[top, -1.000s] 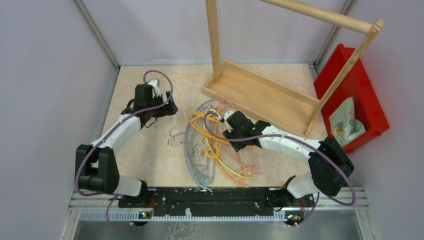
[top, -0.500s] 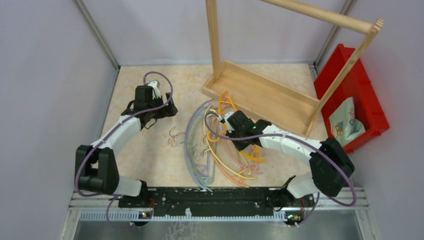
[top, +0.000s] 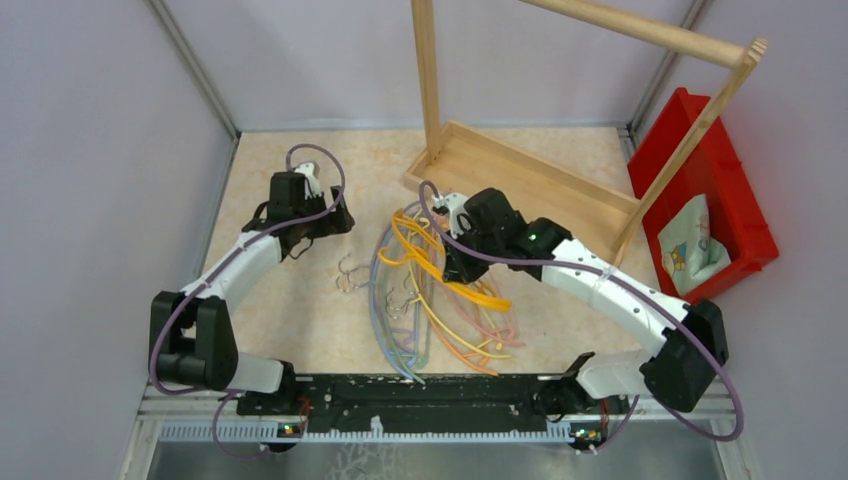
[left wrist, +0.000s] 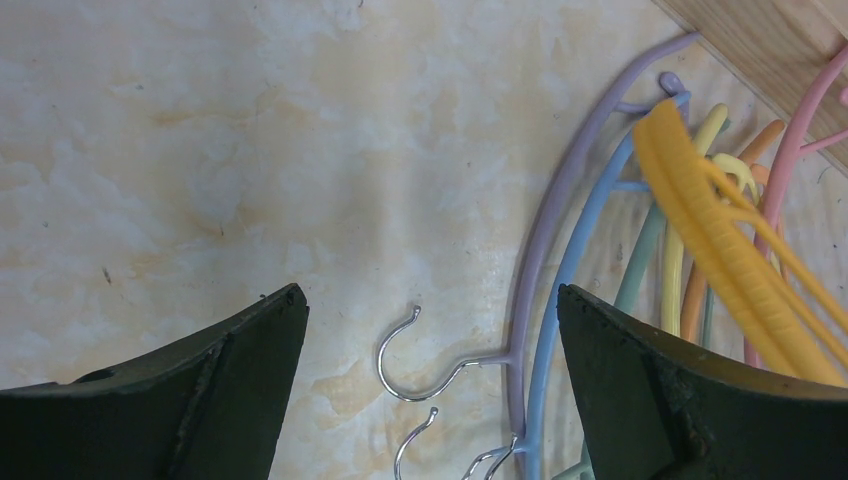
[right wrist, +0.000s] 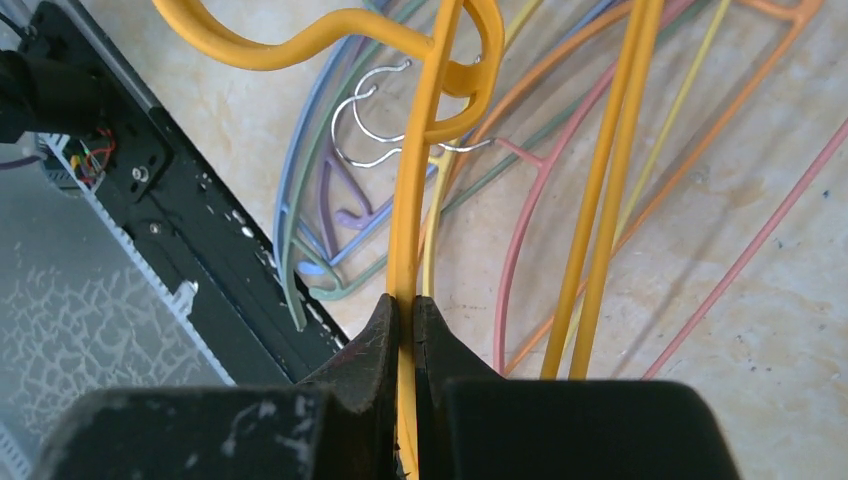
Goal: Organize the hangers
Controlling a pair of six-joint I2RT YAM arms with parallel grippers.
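Note:
The yellow hanger's bar is pinched by my right gripper far from its hook; next I lower it, open and take the bar nearer the hook (right wrist: 413,175).
My right gripper (top: 452,268) is shut on two yellow hangers (top: 440,268) and holds them above the pile; in the right wrist view the jaws (right wrist: 406,318) pinch their yellow bars (right wrist: 420,160). Purple, blue, green, orange and pink hangers (top: 420,325) lie tangled on the table, their metal hooks (top: 350,272) pointing left. My left gripper (top: 318,228) is open and empty, left of the pile. In the left wrist view it (left wrist: 430,340) hovers over the purple hanger's hook (left wrist: 415,350), with the yellow hangers (left wrist: 720,230) at the right.
The wooden rack (top: 520,185), with a base tray and a top rail, stands at the back right. A red bin (top: 735,195) holding a printed bag sits far right. The black base rail (top: 420,395) runs along the near edge.
My right gripper has lifted the yellow hangers out of the pile and moved them up and back toward the rack. The left arm has not moved.

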